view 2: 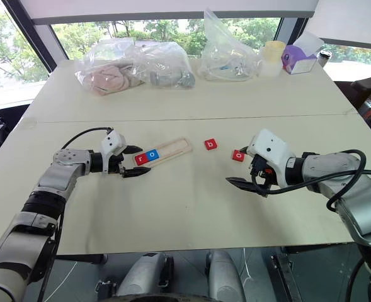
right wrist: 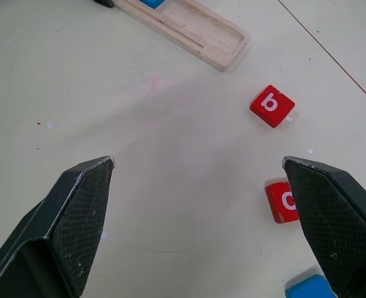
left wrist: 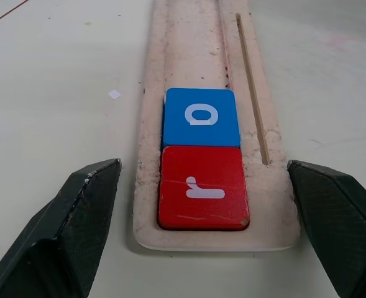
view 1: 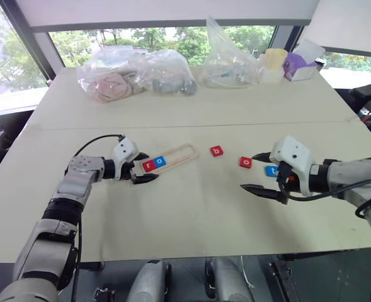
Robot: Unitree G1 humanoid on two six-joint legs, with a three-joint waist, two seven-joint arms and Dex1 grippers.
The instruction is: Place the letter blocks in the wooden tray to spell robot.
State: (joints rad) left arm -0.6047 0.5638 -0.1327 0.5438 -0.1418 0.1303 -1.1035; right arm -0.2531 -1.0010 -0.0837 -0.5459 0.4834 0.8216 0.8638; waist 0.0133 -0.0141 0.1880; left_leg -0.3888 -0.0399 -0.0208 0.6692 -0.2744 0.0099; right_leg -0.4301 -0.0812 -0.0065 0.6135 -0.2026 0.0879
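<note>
The robot's right gripper should close on the sides of the red b block (view 1: 216, 151) (right wrist: 272, 106) near the empty end of the wooden tray, since b comes next in robot.
The wooden tray (view 1: 182, 153) lies slanted on the table, left of centre. At its left end sit a red r block (left wrist: 201, 186) and, touching it, a blue o block (left wrist: 201, 116). My left gripper (left wrist: 202, 164) is open, one finger on each side of that tray end, holding nothing. A red b block (view 1: 216, 151) lies loose on the table just right of the tray. Further right are a red o block (view 1: 245, 162) and a blue t block (view 1: 271, 170). Above the table beside those two, my right gripper (view 1: 249, 171) is open and empty.
Three clear plastic bags (view 1: 135, 75) (view 1: 226, 60) of items, a yellow cup (view 1: 274, 63) and a purple box (view 1: 300, 66) stand along the table's far edge by the window. A seam runs across the table behind the tray.
</note>
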